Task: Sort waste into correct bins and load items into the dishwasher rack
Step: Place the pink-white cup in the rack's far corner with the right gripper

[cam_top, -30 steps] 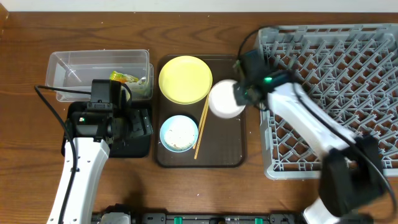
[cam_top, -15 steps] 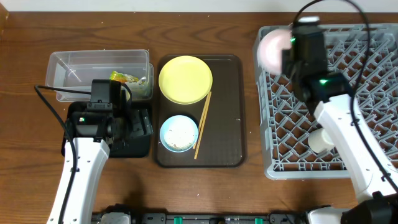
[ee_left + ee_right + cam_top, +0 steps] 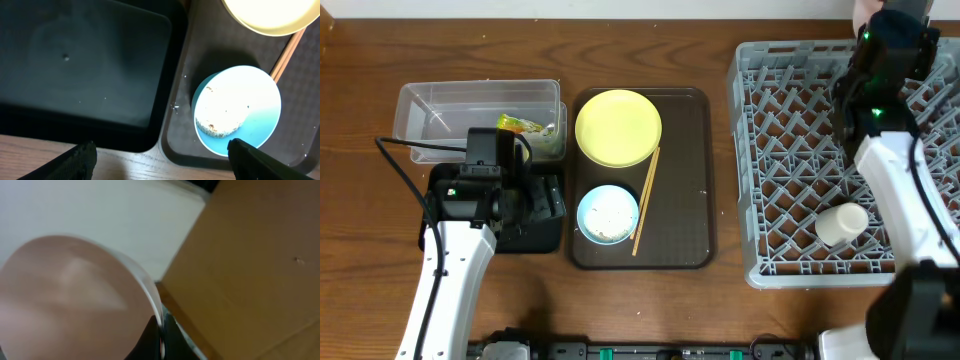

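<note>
I should release the pink-white cup with my right gripper in the grey dishwasher rack's far end [image 3: 807,70], toward the yellow plate.
My right gripper [image 3: 161,335] is shut on the rim of the pink-white cup [image 3: 65,295]. Overhead, it holds the pink-white cup at the far edge of the grey dishwasher rack [image 3: 790,150], mostly out of frame. A small white cup [image 3: 842,224] lies in the rack. The yellow plate [image 3: 618,127], the light-blue bowl [image 3: 608,213] with rice [image 3: 220,117] and the chopsticks [image 3: 646,200] sit on the brown tray [image 3: 685,200]. My left gripper [image 3: 162,162] is open and empty above the black tray [image 3: 85,75], beside the light-blue bowl [image 3: 255,100].
The clear tub [image 3: 430,110] stands at the far left with the green-and-orange wrapper [image 3: 520,126] inside. The black tray [image 3: 548,215] lies in front of it, under my left arm. Bare wooden table surrounds the trays.
My right gripper has carried the pink-white cup from above the brown tray up and right, over the rack to its far edge. The left arm has not moved.
</note>
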`<state>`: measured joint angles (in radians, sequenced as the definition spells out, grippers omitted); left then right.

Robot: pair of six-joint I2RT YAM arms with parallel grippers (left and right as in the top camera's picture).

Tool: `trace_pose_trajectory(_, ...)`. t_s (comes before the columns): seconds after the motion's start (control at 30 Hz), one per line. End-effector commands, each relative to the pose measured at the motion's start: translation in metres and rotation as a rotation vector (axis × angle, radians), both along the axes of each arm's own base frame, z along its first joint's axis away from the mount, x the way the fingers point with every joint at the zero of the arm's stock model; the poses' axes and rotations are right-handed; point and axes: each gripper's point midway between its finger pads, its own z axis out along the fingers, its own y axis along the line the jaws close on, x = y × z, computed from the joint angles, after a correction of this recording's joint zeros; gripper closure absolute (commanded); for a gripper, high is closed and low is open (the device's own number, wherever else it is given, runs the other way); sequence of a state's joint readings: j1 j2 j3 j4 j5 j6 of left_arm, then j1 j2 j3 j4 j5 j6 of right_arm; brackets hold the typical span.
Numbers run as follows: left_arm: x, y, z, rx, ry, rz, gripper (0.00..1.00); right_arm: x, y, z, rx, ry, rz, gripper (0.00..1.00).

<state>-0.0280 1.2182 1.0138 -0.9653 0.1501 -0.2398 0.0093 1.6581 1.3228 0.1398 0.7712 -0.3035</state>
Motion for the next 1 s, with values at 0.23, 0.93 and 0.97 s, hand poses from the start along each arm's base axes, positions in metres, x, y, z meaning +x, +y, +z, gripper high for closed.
trace_pose_trajectory(0.23, 0.0, 0.003, 0.001, 0.009, -0.002, 0.016, 0.14, 0.031, -0.013, -0.087, -0.078, 0.203, -0.047, 0.99)
trace_pose_trajectory(0.93, -0.001, 0.001, 0.001, -0.002, 0.001, 0.013, 0.14, 0.05, 0.031, -0.152, -0.094, 0.328, 0.04, 0.99)
trace_pose_trajectory(0.97, -0.001, 0.001, 0.001, -0.002, 0.001, 0.013, 0.14, 0.049, 0.033, -0.154, -0.095, 0.34, 0.044, 0.99)
